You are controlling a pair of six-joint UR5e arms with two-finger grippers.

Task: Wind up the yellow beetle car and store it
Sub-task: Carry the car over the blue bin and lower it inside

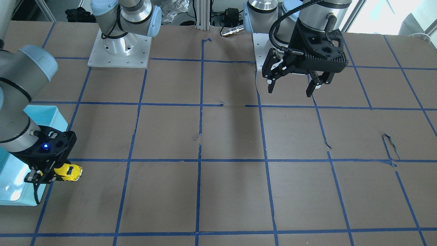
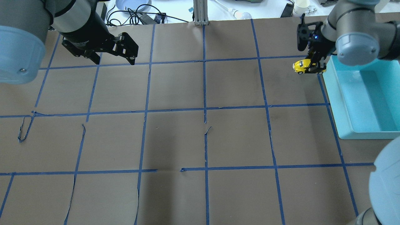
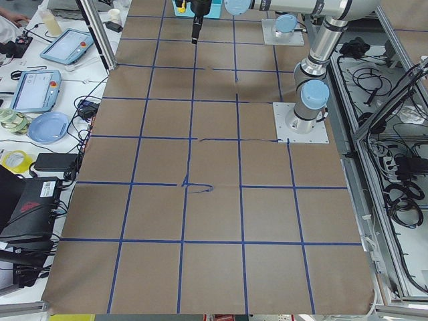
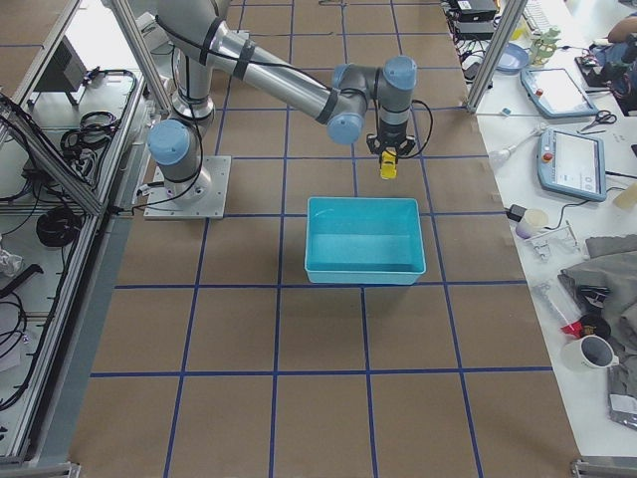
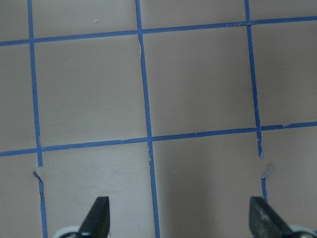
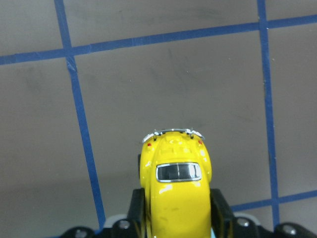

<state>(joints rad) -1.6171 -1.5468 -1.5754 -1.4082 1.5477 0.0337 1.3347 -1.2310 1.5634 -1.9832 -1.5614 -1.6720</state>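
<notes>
My right gripper is going to release the yellow beetle car around the middle of the light blue bin's bottom (image 1: 18, 155).
The yellow beetle car (image 1: 69, 172) is a small glossy yellow toy with dark windows. My right gripper (image 1: 51, 174) is shut on it and holds it above the brown table, beside the far end of the blue bin (image 2: 362, 103). The car also shows in the overhead view (image 2: 302, 66), the exterior right view (image 4: 388, 167) and the right wrist view (image 6: 176, 191), clamped between the fingers (image 6: 136, 208). My left gripper (image 1: 294, 86) is open and empty, held above the table near its base. It also shows in the overhead view (image 2: 114, 56) and the left wrist view (image 5: 181, 218).
The light blue bin (image 1: 13, 184) stands on the table on my right side and looks empty inside (image 4: 363, 239). Blue tape lines (image 1: 199, 160) grid the brown table cover, torn in places (image 1: 389, 147). Arm base plates (image 1: 119, 51) stand at the robot's side.
</notes>
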